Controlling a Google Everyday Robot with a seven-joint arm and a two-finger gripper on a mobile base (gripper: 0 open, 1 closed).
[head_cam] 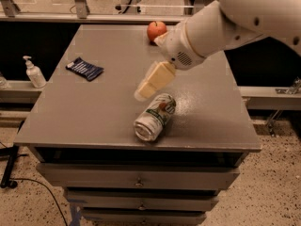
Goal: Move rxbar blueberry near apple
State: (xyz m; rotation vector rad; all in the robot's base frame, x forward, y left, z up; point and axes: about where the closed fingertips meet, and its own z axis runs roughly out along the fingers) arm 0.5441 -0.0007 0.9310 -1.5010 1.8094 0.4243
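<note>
The end of the rxbar blueberry (pixel 95 73) that is closer to the drink can should be next for my gripper to go to and close on.
The rxbar blueberry (pixel 84 68) is a flat dark navy wrapper lying at the left of the grey table top (pixel 103 112). The apple (pixel 156 30) is red-orange and sits at the far edge, near the middle. My gripper (pixel 143 92) hangs over the middle of the table, just above and behind a white-green drink can (pixel 154 117) lying on its side. It is well right of the bar and in front of the apple. It holds nothing that I can see.
The white arm (pixel 225 22) reaches in from the upper right and partly covers the table's far right side. A soap dispenser bottle (pixel 34 73) stands on a ledge left of the table. Drawers (pixel 136 180) are below the table top.
</note>
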